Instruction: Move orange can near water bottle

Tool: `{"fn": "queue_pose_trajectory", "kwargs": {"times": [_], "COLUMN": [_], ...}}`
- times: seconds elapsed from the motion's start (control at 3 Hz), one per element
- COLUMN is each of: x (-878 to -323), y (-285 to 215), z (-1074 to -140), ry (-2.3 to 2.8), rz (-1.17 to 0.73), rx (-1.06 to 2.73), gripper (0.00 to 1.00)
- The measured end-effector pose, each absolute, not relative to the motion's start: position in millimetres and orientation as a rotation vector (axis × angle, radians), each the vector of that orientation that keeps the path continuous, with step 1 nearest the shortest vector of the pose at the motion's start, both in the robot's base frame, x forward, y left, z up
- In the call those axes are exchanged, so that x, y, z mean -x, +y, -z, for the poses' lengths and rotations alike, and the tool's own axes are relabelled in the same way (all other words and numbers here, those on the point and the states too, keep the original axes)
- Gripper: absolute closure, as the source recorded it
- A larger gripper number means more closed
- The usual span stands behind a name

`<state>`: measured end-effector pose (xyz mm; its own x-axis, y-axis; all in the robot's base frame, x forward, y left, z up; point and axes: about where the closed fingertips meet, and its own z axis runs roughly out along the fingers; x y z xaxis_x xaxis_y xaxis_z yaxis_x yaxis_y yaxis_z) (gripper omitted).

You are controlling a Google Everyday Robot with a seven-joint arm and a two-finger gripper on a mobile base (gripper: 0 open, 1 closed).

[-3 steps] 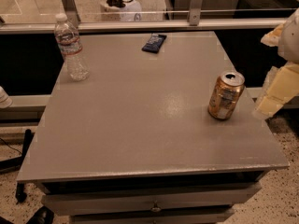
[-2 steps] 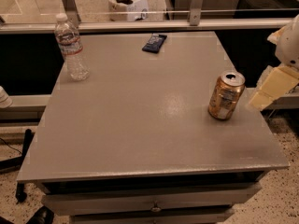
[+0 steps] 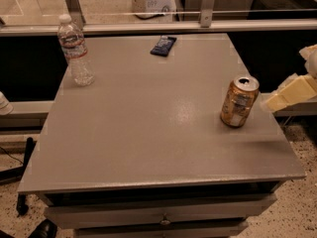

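Observation:
The orange can's middle (image 3: 238, 101), below its silver top, is the next place that my gripper needs to go to, and it should close there.
The orange can (image 3: 239, 102) stands upright near the right edge of the grey table (image 3: 148, 133), its silver top open. The water bottle (image 3: 76, 51) stands upright at the far left corner, white cap on, far from the can. My gripper (image 3: 285, 95) comes in from the right edge of the camera view, pale yellow, just right of the can and apart from it. It holds nothing that I can see.
A dark blue flat packet (image 3: 163, 45) lies at the table's far middle. A rail with posts (image 3: 208, 6) runs behind the table. Drawers sit below the front edge, and dark gear lies on the speckled floor at the left.
My gripper has shifted a little left toward the can. The can, bottle and packet have not moved.

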<state>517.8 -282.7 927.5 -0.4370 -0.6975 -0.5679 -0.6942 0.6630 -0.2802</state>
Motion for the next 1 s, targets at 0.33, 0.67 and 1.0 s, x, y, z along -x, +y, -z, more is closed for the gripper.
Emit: {"fn": "queue_pose_trajectory", "kwargs": {"times": [0.33, 0.67, 1.0], "x": [-523.2, -522.8, -517.3], "y": [-273.7, -252.1, -223.7], "z": [-915.4, -914.7, -912.4], "ry": [2.152, 2.072, 2.006], "rz": [-0.209, -0.423, -0.585], "rx": [0.953, 0.884, 0.87], "gripper": [0.0, 0.0, 0.0]}}
